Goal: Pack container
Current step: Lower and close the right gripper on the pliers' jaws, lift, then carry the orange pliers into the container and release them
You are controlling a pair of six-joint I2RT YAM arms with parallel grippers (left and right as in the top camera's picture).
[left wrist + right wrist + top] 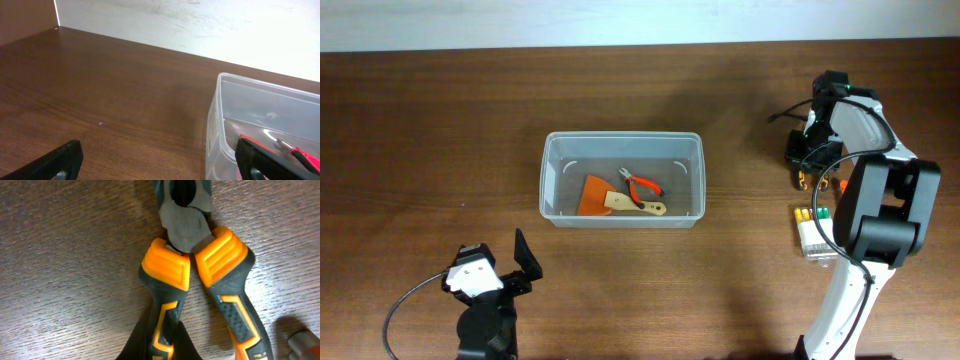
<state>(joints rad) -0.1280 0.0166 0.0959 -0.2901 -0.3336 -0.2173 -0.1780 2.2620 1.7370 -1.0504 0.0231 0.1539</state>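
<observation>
My right gripper is placing the orange-and-black pliers. I should put them down across the small red pliers in the clear plastic container [624, 174].
The clear plastic container [620, 136] stands mid-table and holds an orange scraper [592, 195] and small red pliers [642, 184]. Its near corner shows in the left wrist view [260, 100], with a red handle [302, 156] inside. My left gripper [510, 270] is open and empty over bare wood in front-left of the container, also seen in its wrist view [160, 162]. My right gripper [807, 160] is at the far right, low on the table. Its fingers [162, 345] are shut on one handle of the orange-and-black pliers [190, 265] lying on the wood.
A small white box with yellow and green pieces [812, 228] lies on the table just in front of the right gripper. A grey and red object [305, 342] peeks in beside the pliers. The table's back edge meets a white wall [200, 20].
</observation>
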